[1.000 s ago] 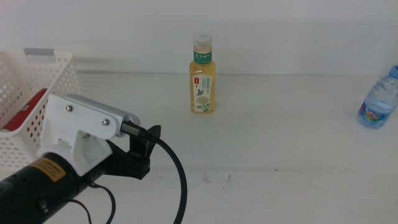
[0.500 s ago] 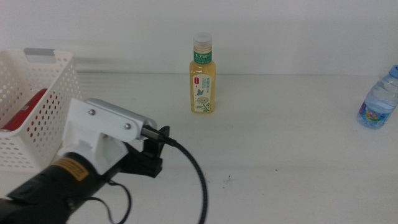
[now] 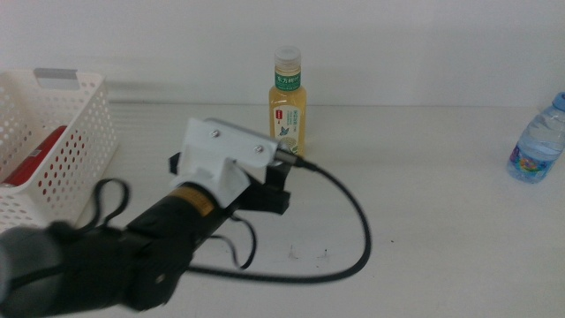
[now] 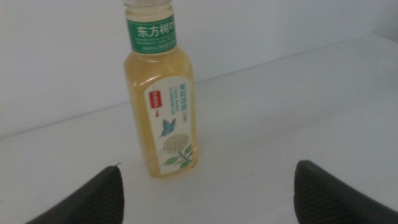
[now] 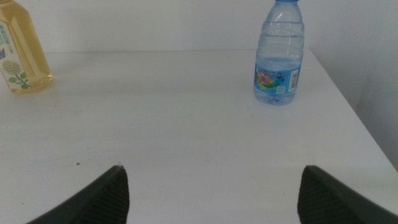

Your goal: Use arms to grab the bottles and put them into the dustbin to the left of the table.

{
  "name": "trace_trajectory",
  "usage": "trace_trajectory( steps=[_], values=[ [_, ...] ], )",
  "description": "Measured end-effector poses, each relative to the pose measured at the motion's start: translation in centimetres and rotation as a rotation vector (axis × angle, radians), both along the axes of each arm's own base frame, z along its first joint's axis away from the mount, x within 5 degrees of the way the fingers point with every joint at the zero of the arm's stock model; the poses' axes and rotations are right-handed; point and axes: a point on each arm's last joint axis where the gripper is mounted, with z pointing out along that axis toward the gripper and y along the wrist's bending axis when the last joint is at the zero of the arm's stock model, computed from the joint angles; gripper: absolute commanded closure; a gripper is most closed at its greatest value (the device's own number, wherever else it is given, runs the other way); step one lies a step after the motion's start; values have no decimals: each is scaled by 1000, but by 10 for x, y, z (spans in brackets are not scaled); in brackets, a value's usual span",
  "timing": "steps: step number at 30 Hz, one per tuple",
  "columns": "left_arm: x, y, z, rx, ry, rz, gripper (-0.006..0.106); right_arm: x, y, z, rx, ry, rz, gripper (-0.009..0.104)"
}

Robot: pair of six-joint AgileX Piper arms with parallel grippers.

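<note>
The yellow tea bottle has the bottle's white label (image 3: 289,128) (image 4: 169,124) below the green one. My left gripper moves to the bottle's body next and closes there, around that white label.
A yellow tea bottle (image 3: 288,110) with a white cap and green label stands upright at the back middle of the white table (image 3: 424,221). My left arm (image 3: 177,238) reaches in from the left, its white wrist mount (image 3: 228,157) just short of that bottle. In the left wrist view, the left gripper (image 4: 208,167) is open, and the tea bottle (image 4: 161,106) stands a little beyond its jaws. A clear water bottle (image 3: 536,146) stands at the far right. The right gripper (image 5: 212,168) is open over bare table, well short of the water bottle (image 5: 280,62). A red soda can (image 3: 40,157) lies inside the basket (image 3: 84,141).
The white perforated basket sits at the table's left edge, with a grey strip (image 3: 57,74) on its rim. A black cable (image 3: 353,221) loops from the left wrist over the table. A white wall runs behind the table. The table's right edge (image 5: 354,112) lies close beside the water bottle.
My left arm has swung right and forward, away from the basket and toward the tea bottle. The bottles have not moved.
</note>
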Motion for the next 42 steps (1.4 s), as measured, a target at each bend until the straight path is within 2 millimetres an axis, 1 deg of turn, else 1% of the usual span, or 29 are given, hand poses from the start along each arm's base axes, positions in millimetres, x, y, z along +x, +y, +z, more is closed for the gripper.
trace_trajectory(
  steps=[3,7,13,20,27,32,36,42],
  values=[
    [16,-13,-7,5,8,0,7,0,0,0,0,0,0,9],
    [37,-24,-17,-14,29,19,7,0,0,0,0,0,0,9],
    [73,-31,-27,-37,29,33,7,0,0,0,0,0,0,9],
    [103,-35,-41,-47,35,39,7,0,0,0,0,0,0,9],
    [122,-46,-57,-45,42,38,7,0,0,0,0,0,0,9],
    [135,-46,-64,-54,42,55,7,0,0,0,0,0,0,9],
    [140,-44,-67,-55,44,66,7,0,0,0,0,0,0,9],
    [143,-40,-71,-49,51,75,7,0,0,0,0,0,0,9]
  ],
)
